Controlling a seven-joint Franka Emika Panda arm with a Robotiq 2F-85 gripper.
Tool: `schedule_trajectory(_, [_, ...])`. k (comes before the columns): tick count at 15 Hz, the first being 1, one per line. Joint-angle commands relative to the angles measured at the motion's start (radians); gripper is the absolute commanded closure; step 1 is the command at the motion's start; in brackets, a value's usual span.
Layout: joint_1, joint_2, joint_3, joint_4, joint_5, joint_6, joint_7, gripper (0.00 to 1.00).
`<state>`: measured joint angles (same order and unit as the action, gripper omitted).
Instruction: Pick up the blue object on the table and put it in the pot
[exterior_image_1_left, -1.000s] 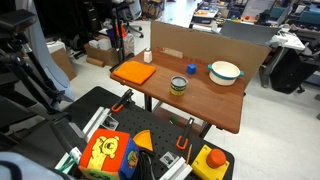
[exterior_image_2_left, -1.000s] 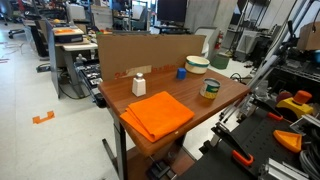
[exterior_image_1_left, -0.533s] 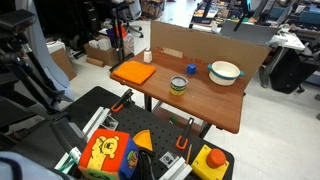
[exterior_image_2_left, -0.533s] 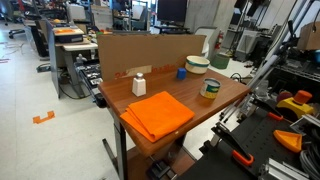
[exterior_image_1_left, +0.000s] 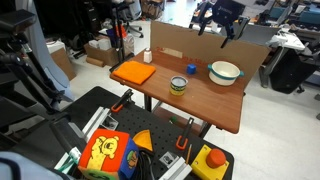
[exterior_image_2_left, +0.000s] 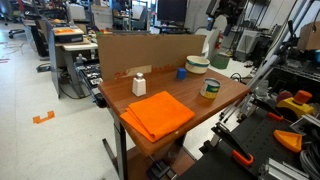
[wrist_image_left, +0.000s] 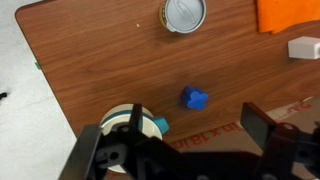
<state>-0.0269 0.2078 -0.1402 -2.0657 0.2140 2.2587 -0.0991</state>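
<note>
The blue object beside the white pot is next: next my gripper goes down to it and closes on the blue object's sides (exterior_image_1_left: 191, 68) (wrist_image_left: 194, 98).
The small dark blue object (exterior_image_1_left: 191, 68) lies on the reddish-brown table (exterior_image_1_left: 215, 102), between the white pot with the teal rim (exterior_image_1_left: 225, 72) and the white bottle. Both also show in an exterior view: the blue object (exterior_image_2_left: 182, 72) beside the pot (exterior_image_2_left: 197, 64). My gripper (exterior_image_1_left: 216, 16) hangs high above the back of the table, above the pot, and shows there too (exterior_image_2_left: 222, 14). In the wrist view the gripper (wrist_image_left: 175, 142) is open and empty; the blue object (wrist_image_left: 194, 98) lies just ahead of it, and the pot (wrist_image_left: 122, 112) is partly hidden behind the left finger.
A yellow-green can (exterior_image_1_left: 178, 86) stands in front of the blue object. An orange cloth (exterior_image_1_left: 133, 72) and a small white bottle (exterior_image_1_left: 148, 56) lie at one end of the table. A cardboard wall (exterior_image_1_left: 190, 42) lines the back edge. Toys and tools lie on the black workbench.
The arm and gripper have come into both exterior views, high above the back of the table near the pot. The objects on the table have not moved.
</note>
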Motion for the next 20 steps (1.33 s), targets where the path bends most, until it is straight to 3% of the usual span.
schedule_trajectory(1, [-0.021,0.167,0.028,0.18,-0.035,-0.067,0.108,0.0])
schedule_trajectory(9, [0.043,0.423,0.046,0.465,-0.152,-0.26,0.345,0.0])
schedule_trajectory(20, [0.092,0.601,0.042,0.664,-0.187,-0.244,0.442,0.0])
